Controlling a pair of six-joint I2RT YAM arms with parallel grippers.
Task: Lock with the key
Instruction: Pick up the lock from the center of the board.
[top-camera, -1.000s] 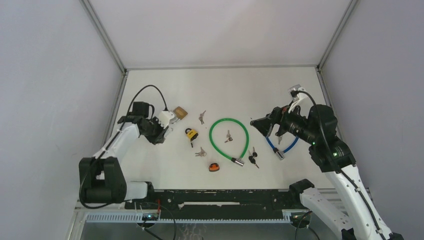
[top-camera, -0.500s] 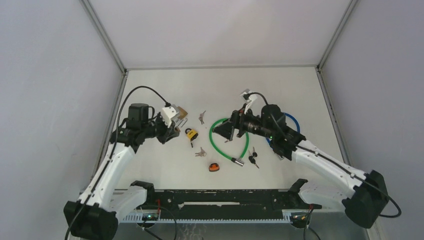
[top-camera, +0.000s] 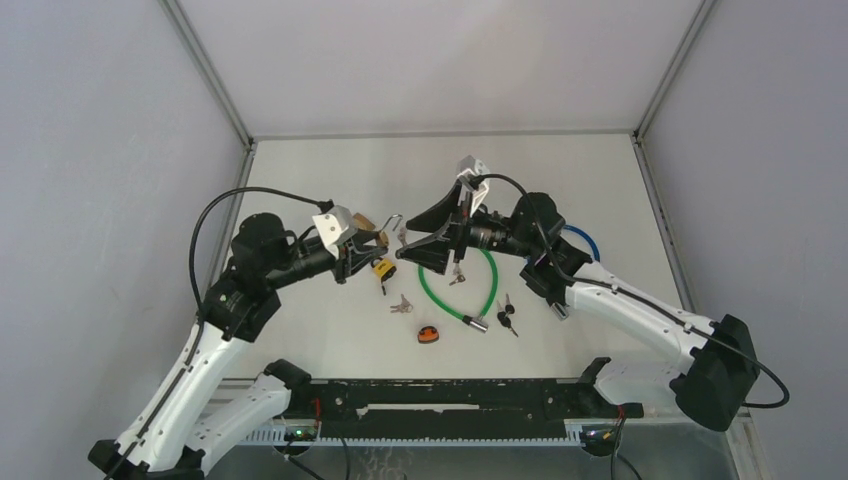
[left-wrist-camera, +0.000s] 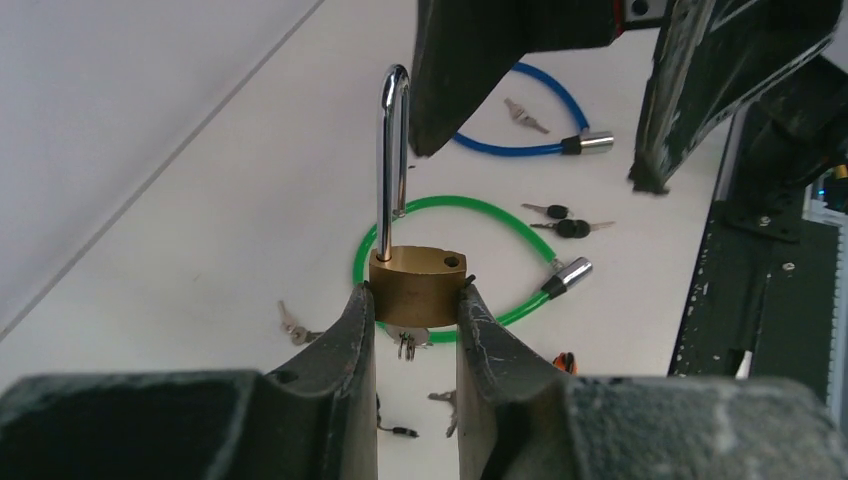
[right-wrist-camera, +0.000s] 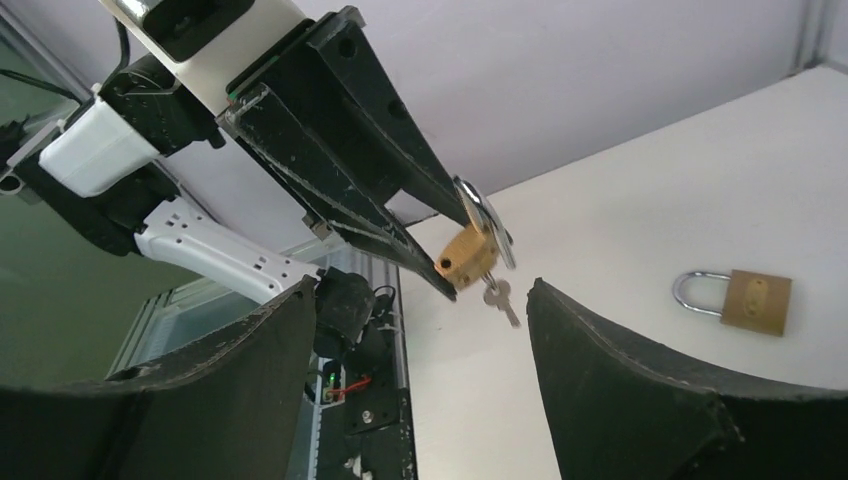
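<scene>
The brass padlock's broad face is turned into the robot's left gripper, so the right gripper will grasp the padlock's open shackle (left-wrist-camera: 387, 170) while the left gripper regrips the padlock's body from its narrow side.
My left gripper (left-wrist-camera: 417, 303) is shut on the body of a brass padlock (left-wrist-camera: 417, 285) and holds it above the table. Its steel shackle (left-wrist-camera: 392, 150) stands open and points away from me, and a key (right-wrist-camera: 497, 297) hangs from its underside. In the top view the left gripper (top-camera: 383, 245) is left of centre with the shackle (top-camera: 396, 222) sticking out. My right gripper (top-camera: 405, 240) is open, empty and faces the padlock (right-wrist-camera: 465, 258) from the right, its fingers (left-wrist-camera: 470, 60) just beyond the shackle.
On the table lie a second brass padlock (top-camera: 364, 220), a yellow padlock (top-camera: 382, 268), a green cable lock (top-camera: 458, 278), a blue cable lock (top-camera: 590, 245), an orange item (top-camera: 428, 335) and several loose keys (top-camera: 506, 316).
My left gripper has swung right and up with the brass padlock. My right gripper has come far left, from over the blue cable lock to just in front of the padlock.
</scene>
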